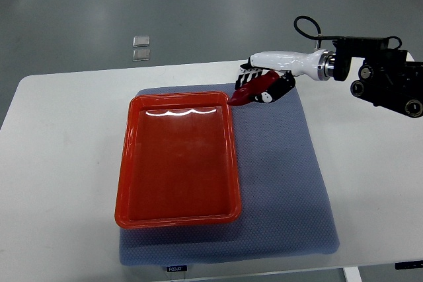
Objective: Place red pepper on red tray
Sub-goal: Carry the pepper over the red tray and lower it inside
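My right gripper will release the red pepper near the middle of the red tray (184,148), a little toward the tray's far rim.
The red tray (135,163) lies on a blue-grey mat in the middle of the white table, and it holds nothing. My right hand (263,82) comes in from the right edge and is shut on the red pepper (248,91). The pepper is held just beyond the tray's far right corner, its tip pointing down-left toward the rim. I cannot tell whether the pepper touches the mat. The left arm does not show.
The blue-grey mat (284,183) lies under the tray and extends to its right. The white table (59,163) surrounds it. Two small square plates (141,47) sit on the floor beyond the table's far edge.
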`<move>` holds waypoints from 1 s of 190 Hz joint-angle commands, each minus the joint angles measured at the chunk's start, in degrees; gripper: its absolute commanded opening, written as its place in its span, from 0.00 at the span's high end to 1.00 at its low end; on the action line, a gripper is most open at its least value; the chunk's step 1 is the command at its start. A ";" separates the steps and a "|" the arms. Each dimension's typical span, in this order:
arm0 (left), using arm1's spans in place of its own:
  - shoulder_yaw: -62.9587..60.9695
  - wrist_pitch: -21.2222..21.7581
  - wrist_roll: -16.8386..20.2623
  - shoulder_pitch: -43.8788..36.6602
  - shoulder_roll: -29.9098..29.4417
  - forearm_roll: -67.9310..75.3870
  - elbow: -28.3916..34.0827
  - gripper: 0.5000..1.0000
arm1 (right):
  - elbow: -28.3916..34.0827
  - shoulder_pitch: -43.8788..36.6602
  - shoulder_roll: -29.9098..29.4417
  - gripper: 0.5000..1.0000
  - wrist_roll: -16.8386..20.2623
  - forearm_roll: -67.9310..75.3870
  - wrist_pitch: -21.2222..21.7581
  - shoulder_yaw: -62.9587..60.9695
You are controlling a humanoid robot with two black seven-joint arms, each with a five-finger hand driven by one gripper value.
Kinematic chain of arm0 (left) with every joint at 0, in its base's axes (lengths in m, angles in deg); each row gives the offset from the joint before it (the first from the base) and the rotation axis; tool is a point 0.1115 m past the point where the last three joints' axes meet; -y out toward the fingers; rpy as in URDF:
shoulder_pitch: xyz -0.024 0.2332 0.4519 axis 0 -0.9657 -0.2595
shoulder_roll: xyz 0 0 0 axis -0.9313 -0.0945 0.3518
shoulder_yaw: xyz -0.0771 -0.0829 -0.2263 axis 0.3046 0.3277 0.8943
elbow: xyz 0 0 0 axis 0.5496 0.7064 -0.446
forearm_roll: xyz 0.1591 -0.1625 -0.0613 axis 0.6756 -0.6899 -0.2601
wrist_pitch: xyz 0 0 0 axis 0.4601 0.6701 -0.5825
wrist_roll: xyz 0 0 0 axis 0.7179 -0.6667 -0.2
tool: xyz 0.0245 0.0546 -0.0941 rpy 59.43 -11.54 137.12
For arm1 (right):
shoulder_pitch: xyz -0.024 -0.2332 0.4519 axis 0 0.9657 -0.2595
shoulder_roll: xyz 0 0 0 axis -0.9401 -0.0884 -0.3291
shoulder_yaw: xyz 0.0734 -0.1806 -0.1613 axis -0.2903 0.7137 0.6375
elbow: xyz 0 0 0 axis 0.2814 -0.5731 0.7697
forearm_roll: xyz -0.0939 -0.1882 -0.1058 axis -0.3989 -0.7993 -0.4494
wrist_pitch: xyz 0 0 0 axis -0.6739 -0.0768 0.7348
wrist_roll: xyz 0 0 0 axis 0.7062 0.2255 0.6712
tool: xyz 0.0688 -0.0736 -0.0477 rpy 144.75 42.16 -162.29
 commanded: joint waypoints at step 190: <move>-0.09 -1.42 -0.04 -0.07 0.00 0.00 -0.18 0.00 | -14.45 5.73 -23.89 1.00 0.43 0.64 -1.54 6.50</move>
